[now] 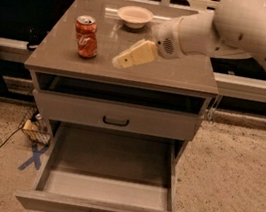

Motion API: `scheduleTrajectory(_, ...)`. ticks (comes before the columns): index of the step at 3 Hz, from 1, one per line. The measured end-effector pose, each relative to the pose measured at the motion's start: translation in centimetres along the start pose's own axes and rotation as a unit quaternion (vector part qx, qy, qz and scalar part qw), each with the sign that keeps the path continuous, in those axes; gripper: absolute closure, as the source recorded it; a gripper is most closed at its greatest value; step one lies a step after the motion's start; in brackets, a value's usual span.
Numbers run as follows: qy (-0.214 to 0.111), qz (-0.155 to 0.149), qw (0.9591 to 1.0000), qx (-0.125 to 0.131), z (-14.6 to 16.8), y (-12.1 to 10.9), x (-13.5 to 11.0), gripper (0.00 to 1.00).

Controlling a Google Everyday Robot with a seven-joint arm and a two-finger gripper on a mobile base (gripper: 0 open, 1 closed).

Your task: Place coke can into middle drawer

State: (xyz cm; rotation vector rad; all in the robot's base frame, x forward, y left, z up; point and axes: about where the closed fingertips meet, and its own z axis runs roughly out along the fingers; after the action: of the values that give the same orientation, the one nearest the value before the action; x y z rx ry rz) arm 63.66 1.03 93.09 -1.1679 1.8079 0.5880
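Note:
The red coke can on the cabinet top is next for my gripper, which should go to it and close around the can's middle (87, 39).
The red coke can (86, 37) stands upright on the left part of the grey cabinet top (178, 75). The middle drawer (106, 190) is pulled open below and shows only its bare grey floor; its dark handle sits at the bottom edge. My gripper (122, 60) reaches in from the upper right on a white arm and hangs above the cabinet top, right of the can and apart from it, holding nothing.
A white bowl (134, 15) sits at the back of the cabinet top. A shallower drawer (116, 116) with a dark handle is shut above the open one. A cable and a blue tape cross (33, 157) lie on the floor at left.

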Motion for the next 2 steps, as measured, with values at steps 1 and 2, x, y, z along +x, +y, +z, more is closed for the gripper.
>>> scheduleTrajectory(1, -0.02, 0.007, 0.9996, 0.017, 6.4, -0.7, -1.9, 0.0)
scheduleTrajectory(2, -0.048, 0.025, 0.9981, 0.03, 11.7, -0.6, -3.6, 0.0)
